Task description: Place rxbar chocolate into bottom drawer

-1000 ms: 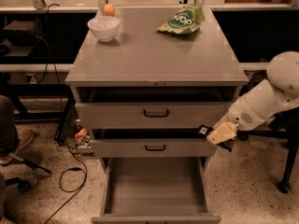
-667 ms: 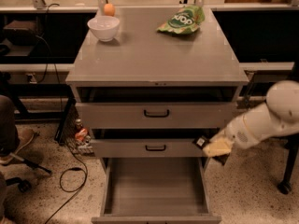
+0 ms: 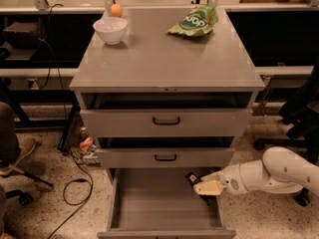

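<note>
My gripper should release the rxbar chocolate close to the middle of the bottom drawer's grey bottom (image 3: 176, 202). The bar is now still held well above that drawer's bottom, so it needs to be lowered first.
The bottom drawer (image 3: 154, 208) stands pulled out at the foot of the grey cabinet, its flat grey interior showing. My gripper (image 3: 203, 185) reaches in from the right on a white arm and hangs over the drawer's right side, still well above the floor of the drawer. It is shut on the rxbar chocolate (image 3: 194, 179), a small dark bar that sticks out up and to the left from between the pale fingers (image 3: 209, 187).
The two upper drawers (image 3: 166, 121) with black handles are slightly open. On the cabinet top (image 3: 164, 59) sit a white bowl (image 3: 110, 30), an orange ball (image 3: 116, 10) and a green chip bag (image 3: 194, 21). Cables and a can lie on the floor at left.
My gripper has moved down and to the left with the bar, from beside the middle drawer's right end to above the bottom drawer's opening.
</note>
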Available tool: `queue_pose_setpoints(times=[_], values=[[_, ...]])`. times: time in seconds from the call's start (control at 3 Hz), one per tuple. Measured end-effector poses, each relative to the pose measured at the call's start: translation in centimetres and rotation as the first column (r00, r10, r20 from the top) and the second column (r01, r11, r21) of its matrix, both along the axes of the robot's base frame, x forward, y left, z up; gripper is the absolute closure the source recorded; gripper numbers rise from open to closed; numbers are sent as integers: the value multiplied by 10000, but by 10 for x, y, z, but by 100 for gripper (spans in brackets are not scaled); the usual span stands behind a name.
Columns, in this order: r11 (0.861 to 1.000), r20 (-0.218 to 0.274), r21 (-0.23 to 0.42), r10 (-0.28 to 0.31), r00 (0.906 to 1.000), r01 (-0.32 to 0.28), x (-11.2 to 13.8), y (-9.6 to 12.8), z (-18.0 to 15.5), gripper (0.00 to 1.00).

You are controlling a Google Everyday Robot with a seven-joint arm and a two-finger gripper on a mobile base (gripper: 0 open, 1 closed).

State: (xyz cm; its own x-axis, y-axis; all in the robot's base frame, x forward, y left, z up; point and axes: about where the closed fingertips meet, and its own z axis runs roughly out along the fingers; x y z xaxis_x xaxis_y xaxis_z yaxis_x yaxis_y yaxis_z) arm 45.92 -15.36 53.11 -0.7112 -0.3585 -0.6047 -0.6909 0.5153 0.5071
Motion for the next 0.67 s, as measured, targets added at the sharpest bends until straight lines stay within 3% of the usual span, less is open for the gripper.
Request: queue_pose_setpoints(times=[0.33,0.67], values=[[9999,20,129,-67,10000,67,3,3,-12,100],[9999,166,93,-122,9998,120,15,17,-51,100]])
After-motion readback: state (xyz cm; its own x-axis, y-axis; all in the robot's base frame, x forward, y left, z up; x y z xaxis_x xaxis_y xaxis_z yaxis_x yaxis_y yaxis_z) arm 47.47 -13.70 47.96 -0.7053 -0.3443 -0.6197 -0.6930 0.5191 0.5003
